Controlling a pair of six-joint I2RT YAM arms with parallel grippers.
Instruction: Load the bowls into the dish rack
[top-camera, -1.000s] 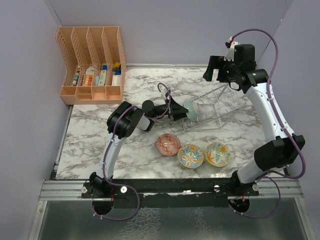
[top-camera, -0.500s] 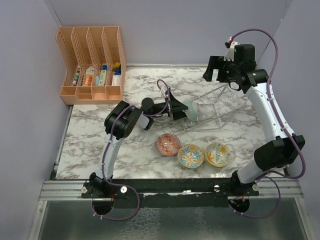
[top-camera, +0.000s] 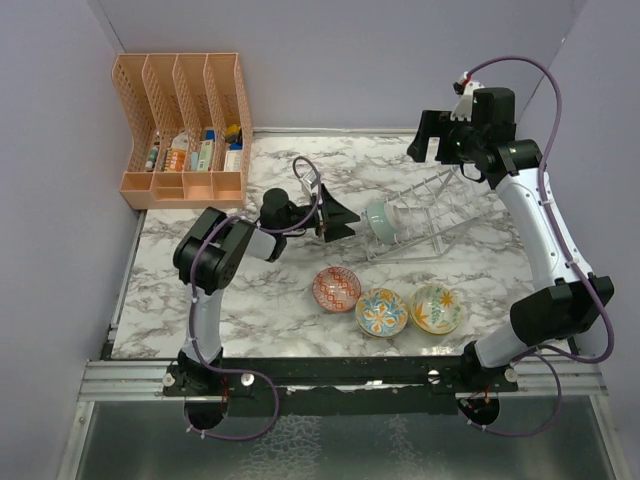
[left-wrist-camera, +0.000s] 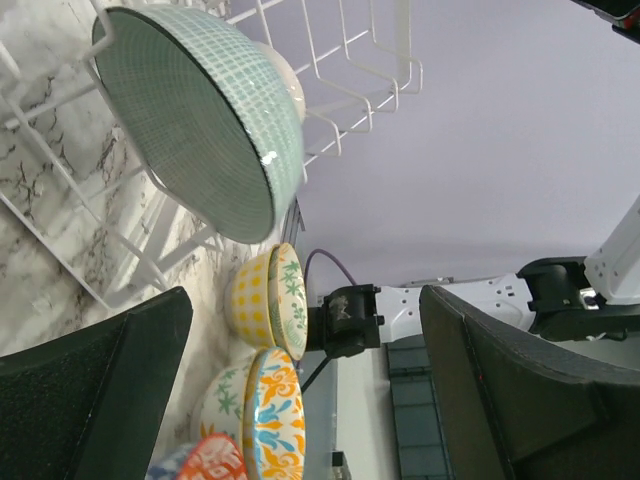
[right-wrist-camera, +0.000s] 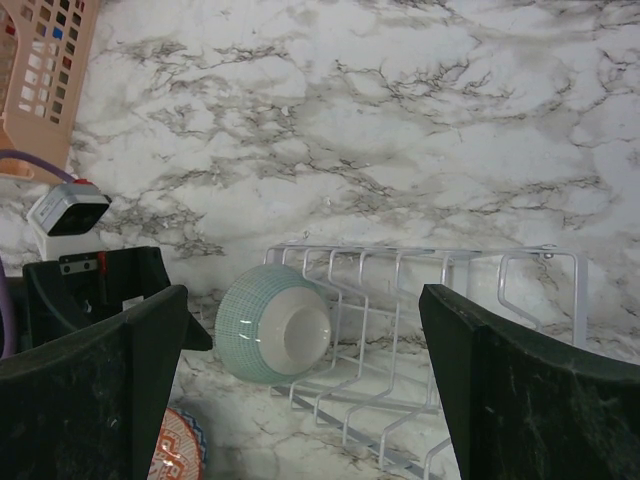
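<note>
The red-pink bowl's rim (top-camera: 358, 293) (left-wrist-camera: 232, 447), on the side facing the blue-orange bowl, is next for my left gripper to go to and close on.
The pale teal bowl (top-camera: 378, 218) stands on edge in the left end of the wire dish rack (top-camera: 432, 212). It also shows in the left wrist view (left-wrist-camera: 200, 120) and the right wrist view (right-wrist-camera: 272, 322). My left gripper (top-camera: 338, 216) is open and empty, just left of that bowl and apart from it. The red-pink bowl (top-camera: 336, 289), the blue-orange bowl (top-camera: 381, 311) and the yellow bowl (top-camera: 436, 308) sit in a row on the marble in front of the rack. My right gripper (top-camera: 428, 142) is open and empty, high above the rack's far side.
The orange slotted organizer (top-camera: 185, 130) with small items stands at the back left corner. The rack's right slots (right-wrist-camera: 470, 320) hold nothing. Purple walls close in the table at the back and sides.
My left gripper has let go of the teal bowl and drawn back to the left, and its elbow has swung left. The bowl stays in the rack. The right arm has barely moved.
</note>
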